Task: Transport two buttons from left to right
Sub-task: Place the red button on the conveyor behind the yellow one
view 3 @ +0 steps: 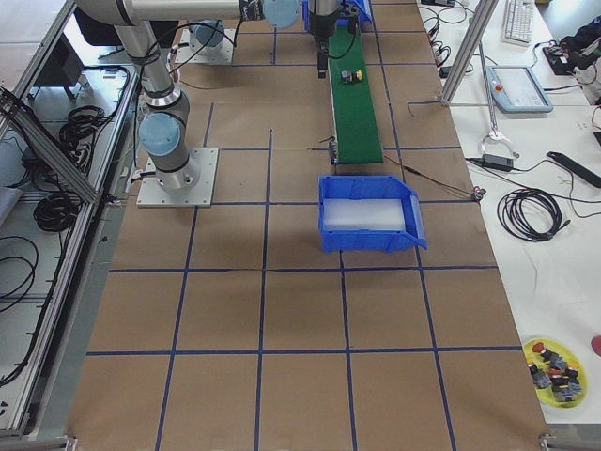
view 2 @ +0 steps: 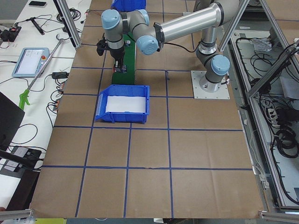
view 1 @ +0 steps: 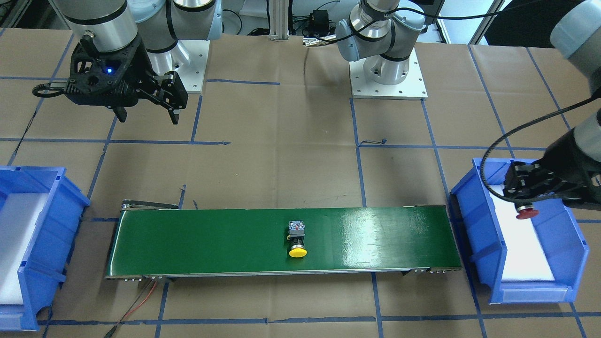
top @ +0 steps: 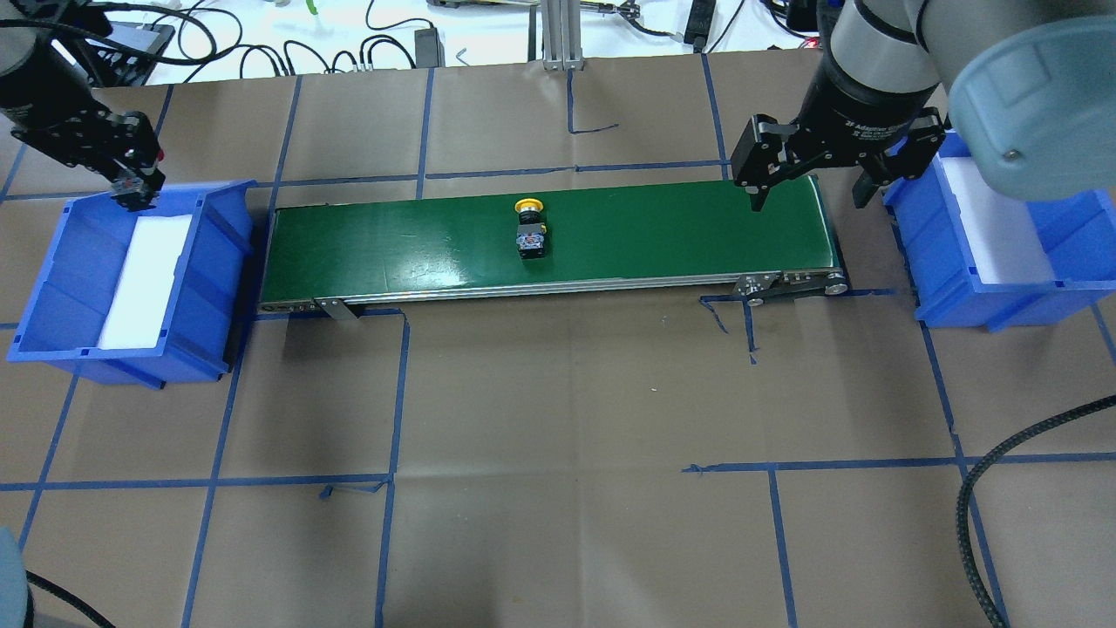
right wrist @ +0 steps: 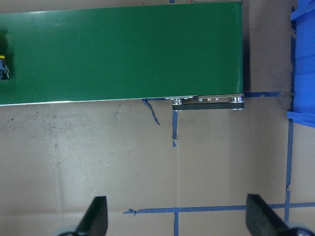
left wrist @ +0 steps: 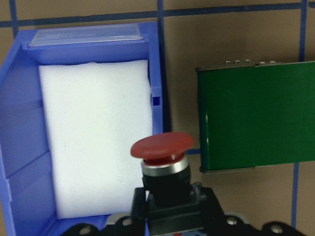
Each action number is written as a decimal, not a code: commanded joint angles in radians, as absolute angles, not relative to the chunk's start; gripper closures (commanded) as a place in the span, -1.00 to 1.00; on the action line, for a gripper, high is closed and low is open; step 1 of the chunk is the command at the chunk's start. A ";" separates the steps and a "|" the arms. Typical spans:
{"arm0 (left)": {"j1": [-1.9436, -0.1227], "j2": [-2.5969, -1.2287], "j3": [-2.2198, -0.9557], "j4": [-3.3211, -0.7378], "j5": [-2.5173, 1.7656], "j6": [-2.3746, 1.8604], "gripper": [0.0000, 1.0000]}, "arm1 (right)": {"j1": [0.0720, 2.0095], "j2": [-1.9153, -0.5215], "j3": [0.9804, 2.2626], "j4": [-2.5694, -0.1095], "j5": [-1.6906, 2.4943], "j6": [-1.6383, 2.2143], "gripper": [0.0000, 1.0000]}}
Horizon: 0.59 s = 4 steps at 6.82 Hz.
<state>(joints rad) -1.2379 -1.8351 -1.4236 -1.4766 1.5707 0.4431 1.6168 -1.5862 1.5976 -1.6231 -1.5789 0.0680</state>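
Note:
Next, my left gripper lets go of the red button on the green conveyor belt's end [view 1: 420, 239] [left wrist: 245, 112] beside the blue bin. The red button now hangs high up by the bin's side nearest the belt.
The red button [left wrist: 162, 147] is clamped by its black body in my left gripper [view 1: 523, 206], cap pointing out. It hangs high up by the left blue bin's side nearest the belt, near the white foam. In the overhead view the left gripper [top: 131, 187] is at the bin's back edge. The yellow button [top: 529, 228] lies on its side near the middle of the green conveyor belt [top: 654, 235]. It also shows in the front view [view 1: 297, 239]. My right gripper [top: 806, 187] is open and empty, hovering above the belt's right end.
The right blue bin [top: 1072, 288] with white foam stands just past the belt's right end, beside my right gripper. The belt's metal end roller [right wrist: 206, 102] and the brown paper table with blue tape lines lie below my right gripper. A black cable [top: 985, 488] loops at the front right.

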 commanded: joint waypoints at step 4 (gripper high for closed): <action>-1.384 -1.865 -1.644 -1.229 1.575 0.359 0.99 | 1.618 -1.569 1.600 -1.655 -1.589 0.069 -1.00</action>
<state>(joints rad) -1.3808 -1.8610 -1.5534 -1.3596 1.5738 0.3511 1.6175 -1.5741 1.5989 -1.6445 -1.5876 0.0684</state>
